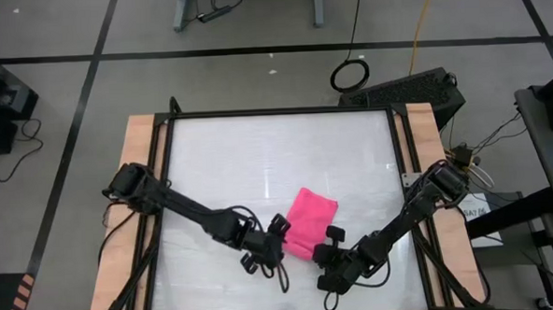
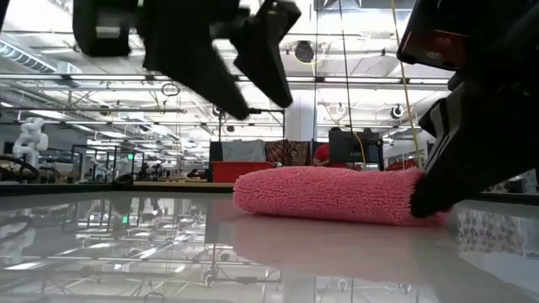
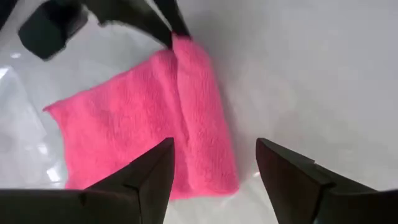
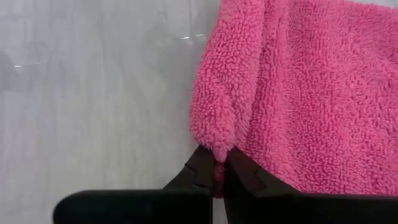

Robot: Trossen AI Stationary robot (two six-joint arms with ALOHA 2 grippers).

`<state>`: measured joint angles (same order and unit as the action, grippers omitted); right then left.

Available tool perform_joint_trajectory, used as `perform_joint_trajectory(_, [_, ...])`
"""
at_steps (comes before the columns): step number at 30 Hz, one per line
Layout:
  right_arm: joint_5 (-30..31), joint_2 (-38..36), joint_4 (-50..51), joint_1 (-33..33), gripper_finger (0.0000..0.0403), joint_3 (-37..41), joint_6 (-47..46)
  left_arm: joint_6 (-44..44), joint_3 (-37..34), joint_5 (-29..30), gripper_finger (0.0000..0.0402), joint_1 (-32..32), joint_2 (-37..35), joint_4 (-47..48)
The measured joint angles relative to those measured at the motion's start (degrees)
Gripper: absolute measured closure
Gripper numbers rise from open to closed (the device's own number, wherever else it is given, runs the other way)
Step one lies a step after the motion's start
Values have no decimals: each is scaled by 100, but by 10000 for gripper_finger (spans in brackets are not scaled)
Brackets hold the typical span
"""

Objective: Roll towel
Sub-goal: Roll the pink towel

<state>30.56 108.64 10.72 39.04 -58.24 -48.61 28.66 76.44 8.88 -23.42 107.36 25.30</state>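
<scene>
The pink towel lies at a slant to the table's edge, so the robot's left gripper should pinch the towel fold's loose end (image 2: 250, 194) and help turn the towel square before rolling.
The pink towel (image 1: 310, 221) lies on the white table in front of both arms. Its near edge is rolled over into a thick fold (image 3: 199, 112); the rest lies flat (image 3: 112, 124). My right gripper (image 4: 216, 167) is shut on one end of that fold, low at the table, at the towel's near right corner (image 1: 329, 239). My left gripper (image 3: 214, 180) is open and empty. It hovers above the fold's other end at the towel's near left corner (image 1: 278, 232) and is lifted clear in the low view (image 2: 253, 80). My right gripper pinches the end of the rolled fold (image 4: 217, 152) between its two fingertips. The fingers come in low from the table's near right side and lie along the fold. The towel rests on the table, its flat part (image 4: 323, 93) spread beside the fold.
The white table top (image 1: 258, 156) is framed by a black rail with wooden strips (image 1: 139, 180) at left and right. Both arms reach in from the side edges toward the table's near middle. Cables and equipment lie on the floor beyond the far edge.
</scene>
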Motion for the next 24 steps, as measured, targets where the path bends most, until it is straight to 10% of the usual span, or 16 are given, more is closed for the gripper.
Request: perform_joint_trajectory(24, [59,-17,-257,-8,401,-11,-10,1130,-2022,623,171,130,29,-2729])
